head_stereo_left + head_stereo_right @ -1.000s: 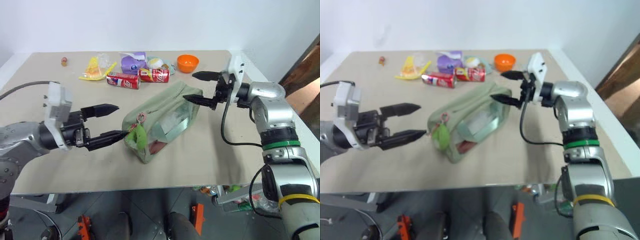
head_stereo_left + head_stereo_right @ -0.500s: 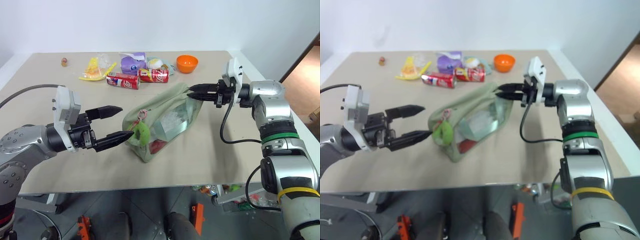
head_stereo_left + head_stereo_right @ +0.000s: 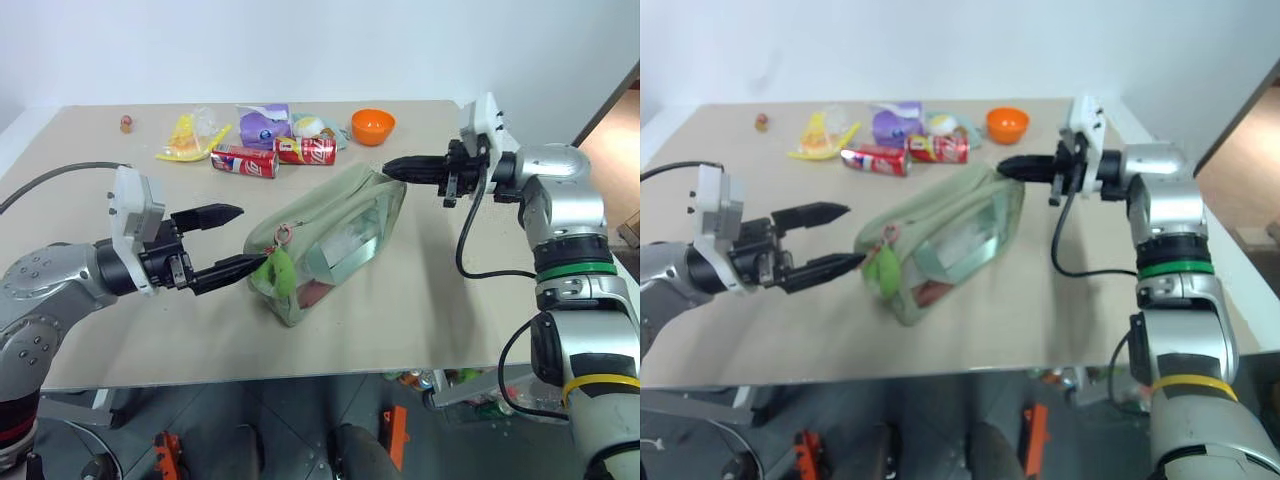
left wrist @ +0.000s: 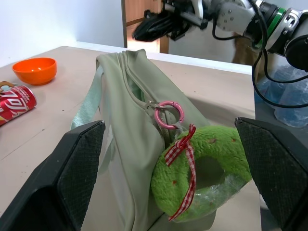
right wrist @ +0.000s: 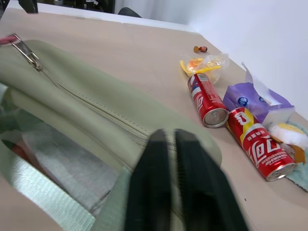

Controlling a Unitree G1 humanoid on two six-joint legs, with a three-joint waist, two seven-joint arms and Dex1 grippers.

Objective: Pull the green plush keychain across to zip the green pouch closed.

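Note:
My right gripper will pinch the pouch's far end (image 3: 388,192), turn it straight and hold it before zipping, as the green pouch lies at a slant to the table's edge.
The green pouch (image 3: 330,225) lies slantwise on the table, its zipper running along the top. The green plush keychain (image 4: 207,159) hangs from a pink ring (image 4: 171,114) at the pouch's near end, with a red checked ribbon on it. My left gripper (image 3: 252,234) is open and level, its lower fingertip close beside the keychain, with nothing between the fingers. My right gripper (image 3: 386,167) is shut and hovers just above the pouch's far end (image 5: 86,110). I see nothing held between its fingers.
Behind the pouch lie two red cans (image 3: 245,160) (image 3: 308,150), a purple packet (image 3: 265,125), a yellow wrapper (image 3: 185,138) and an orange bowl (image 3: 373,126). The beige table (image 3: 450,290) has bare room right of the pouch; its front edge runs close below it.
The right gripper went from open around the pouch's far end to shut, then rose and drew a little away. The pouch's far end, lifted briefly, has sunk back. The left gripper has stayed open.

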